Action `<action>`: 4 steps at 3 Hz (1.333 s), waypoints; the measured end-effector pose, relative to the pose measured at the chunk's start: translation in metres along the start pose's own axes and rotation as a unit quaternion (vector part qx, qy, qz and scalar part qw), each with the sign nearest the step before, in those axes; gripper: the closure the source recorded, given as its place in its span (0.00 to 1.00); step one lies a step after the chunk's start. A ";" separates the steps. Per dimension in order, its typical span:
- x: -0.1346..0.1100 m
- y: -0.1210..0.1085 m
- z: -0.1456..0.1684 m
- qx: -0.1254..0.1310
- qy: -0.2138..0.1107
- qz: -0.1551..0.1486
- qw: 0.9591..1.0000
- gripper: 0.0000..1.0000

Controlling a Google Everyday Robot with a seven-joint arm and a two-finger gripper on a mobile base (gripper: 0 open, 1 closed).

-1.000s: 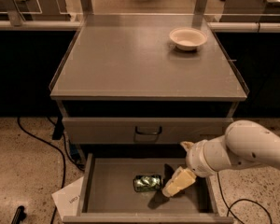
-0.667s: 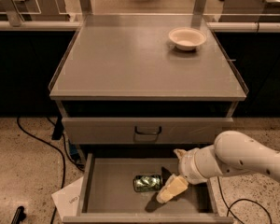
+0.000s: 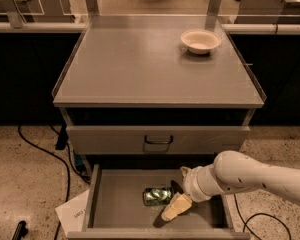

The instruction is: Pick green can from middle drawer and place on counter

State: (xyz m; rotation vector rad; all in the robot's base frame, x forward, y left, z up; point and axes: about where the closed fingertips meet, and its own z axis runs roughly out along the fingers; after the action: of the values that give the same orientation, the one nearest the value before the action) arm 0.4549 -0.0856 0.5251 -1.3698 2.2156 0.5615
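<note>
Next, I grip the end of the green can (image 3: 166, 195) nearest the white arm, inside the open middle drawer.
The green can (image 3: 157, 195) lies on its side on the floor of the open middle drawer (image 3: 115, 204), near its centre. My gripper (image 3: 174, 196) is down inside the drawer at the can's right end, open, with one cream finger (image 3: 173, 208) just in front of and to the right of the can. I cannot tell whether it touches the can. The white arm (image 3: 255, 176) reaches in from the right. The counter (image 3: 140, 64) is the grey top of the cabinet above.
A white bowl (image 3: 200, 40) stands at the counter's back right. A shut drawer front with a dark loop handle (image 3: 158, 140) is above the open drawer. Black cables (image 3: 45, 154) and a white paper (image 3: 75, 213) lie on the floor to the left.
The arm has moved left and lower into the drawer, bringing my gripper closer to the can's right end. The can has not moved.
</note>
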 end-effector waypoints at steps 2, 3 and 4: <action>0.017 -0.012 0.027 0.024 -0.011 0.033 0.999 0.00; 0.021 -0.032 0.059 0.032 -0.028 0.036 0.998 0.00; 0.020 -0.047 0.085 0.031 -0.043 0.027 0.998 0.00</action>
State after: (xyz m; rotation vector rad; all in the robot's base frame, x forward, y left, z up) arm 0.5042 -0.0713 0.4409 -1.2341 2.1880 0.5544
